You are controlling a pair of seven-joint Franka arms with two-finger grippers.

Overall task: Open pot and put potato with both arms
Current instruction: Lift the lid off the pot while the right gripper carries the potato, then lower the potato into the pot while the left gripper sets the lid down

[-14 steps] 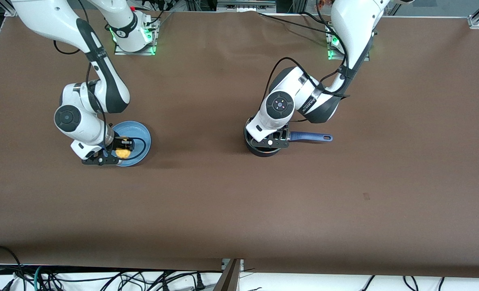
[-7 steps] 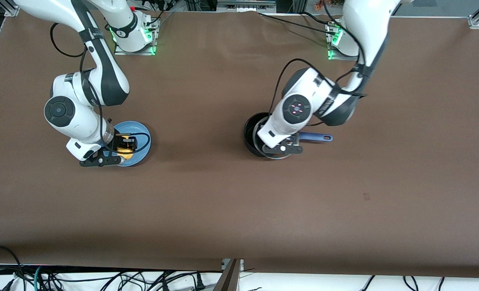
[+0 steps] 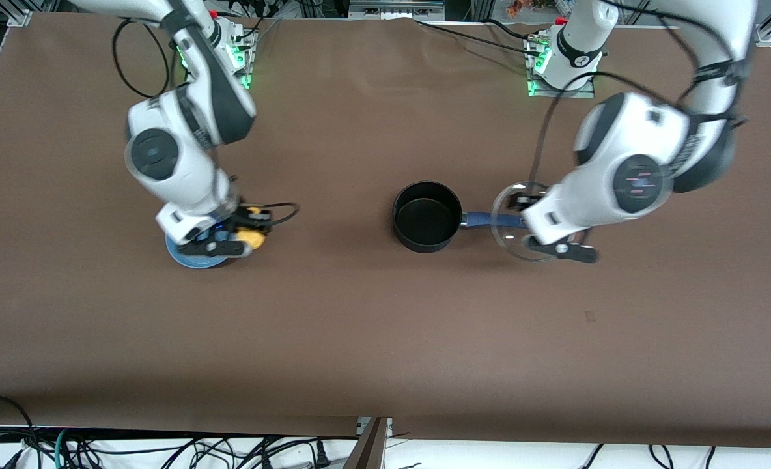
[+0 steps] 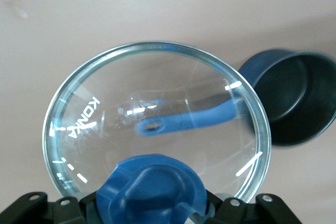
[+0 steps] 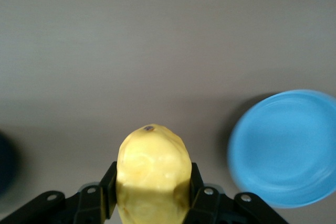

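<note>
My left gripper should set the glass lid free on the bare table [image 3: 606, 251], at a spot just past the tip of the pot's blue handle. The lid is now in the air over that handle's end.
The black pot [image 3: 426, 215] stands open near the table's middle, its blue handle [image 3: 490, 219] pointing toward the left arm's end; it also shows in the left wrist view [image 4: 300, 98]. My left gripper [image 3: 542, 231] is shut on the blue knob [image 4: 155, 190] of the glass lid [image 3: 514, 221], held in the air over the handle's end. My right gripper [image 3: 245, 233] is shut on the yellow potato [image 3: 252, 237], lifted over the table beside the plate; the potato fills the jaws in the right wrist view [image 5: 153, 174].
The light-blue plate [image 3: 193, 257] lies toward the right arm's end, partly under the right hand, and shows empty in the right wrist view [image 5: 286, 148]. Bare brown table stretches between plate and pot. Cables lie along the near edge.
The left gripper lifted the lid off the pot and carried it toward the left arm's end. The right gripper lifted the potato off the plate and moved it toward the pot.
</note>
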